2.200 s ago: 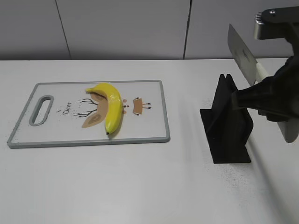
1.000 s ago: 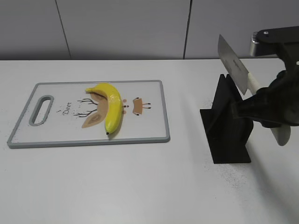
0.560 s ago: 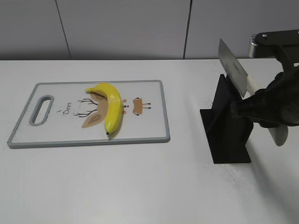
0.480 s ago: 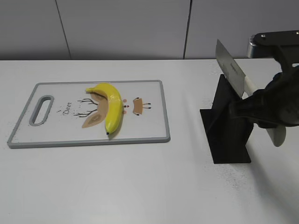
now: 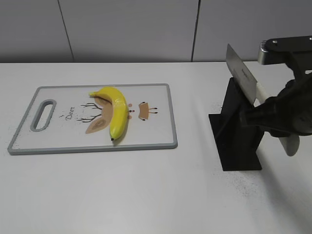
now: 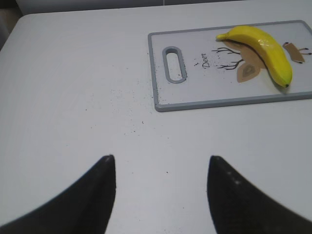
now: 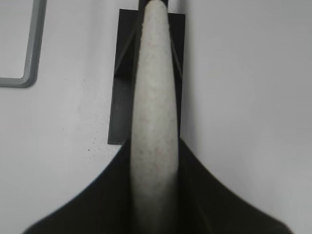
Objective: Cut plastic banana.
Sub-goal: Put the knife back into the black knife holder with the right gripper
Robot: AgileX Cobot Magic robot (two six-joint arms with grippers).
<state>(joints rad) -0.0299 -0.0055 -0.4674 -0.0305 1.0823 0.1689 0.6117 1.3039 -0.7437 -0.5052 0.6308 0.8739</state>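
Next, I let go of the knife with my right gripper in the slot on top of the black knife stand (image 5: 250, 105) (image 7: 151, 69).
A yellow plastic banana (image 5: 115, 112) lies on a white cutting board (image 5: 151, 131) with a grey rim and a deer print, left of centre; both show in the left wrist view, banana (image 6: 265, 46) and board (image 6: 195, 92). My right gripper (image 5: 273, 114) is shut on the white handle (image 7: 154, 112) of a knife, whose grey blade (image 5: 240, 73) points up and left above a black knife stand (image 5: 236, 134). My left gripper (image 6: 161, 163) is open and empty above bare table, near of the board. It is out of the exterior view.
The black stand (image 7: 124, 87) sits right of the board's corner (image 7: 27, 73). The white table (image 5: 146, 195) runs to a grey wall at the back. Dark specks dot the table near the stand and board.
My right gripper has moved the knife left and slightly down, so the blade now hangs over the stand's top. The banana and board have not moved.
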